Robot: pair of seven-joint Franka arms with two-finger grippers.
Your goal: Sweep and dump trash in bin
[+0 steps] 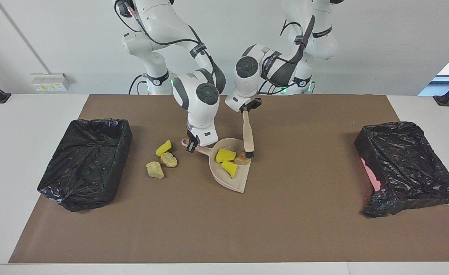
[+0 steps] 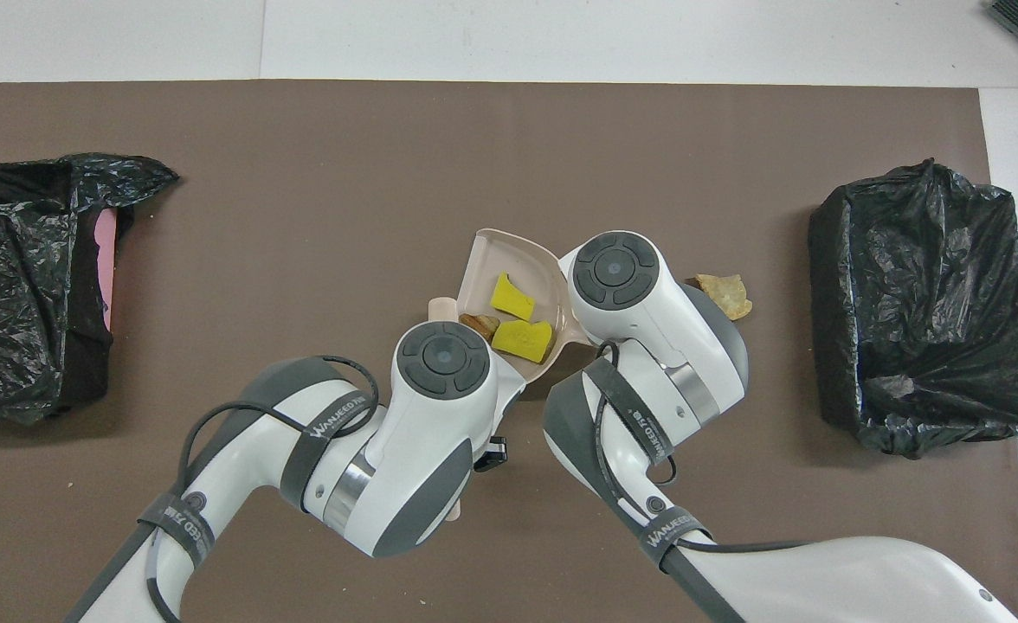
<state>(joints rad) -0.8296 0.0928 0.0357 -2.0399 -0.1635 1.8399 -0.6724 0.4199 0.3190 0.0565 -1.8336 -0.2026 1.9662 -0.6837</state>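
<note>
The robot will set the beige brush, now held nearly level with its head beside the bread lump, down on the bare brown mat (image 2: 500, 528) between both arms with its left gripper.
My right gripper (image 1: 189, 145) is shut on the handle of the beige dustpan (image 1: 235, 183), which lies on the brown mat. In the pan are two yellow wedges (image 1: 225, 154) (image 1: 231, 168) and a brown bread lump (image 1: 242, 159) of trash. The left gripper (image 1: 248, 105) is shut on the handle of the beige brush (image 1: 248, 133). The brush is held nearly level, its black bristles (image 1: 250, 155) beside the bread lump. Three more trash pieces (image 1: 163, 159) lie on the mat between the pan and the bin at the right arm's end. In the overhead view the pan (image 2: 500, 251) shows between both wrists.
A bin lined with a black bag (image 1: 83, 164) stands at the right arm's end of the mat. Another (image 1: 407, 168), with a pink side showing, stands at the left arm's end. One tan lump (image 2: 724, 292) shows beside the right wrist in the overhead view.
</note>
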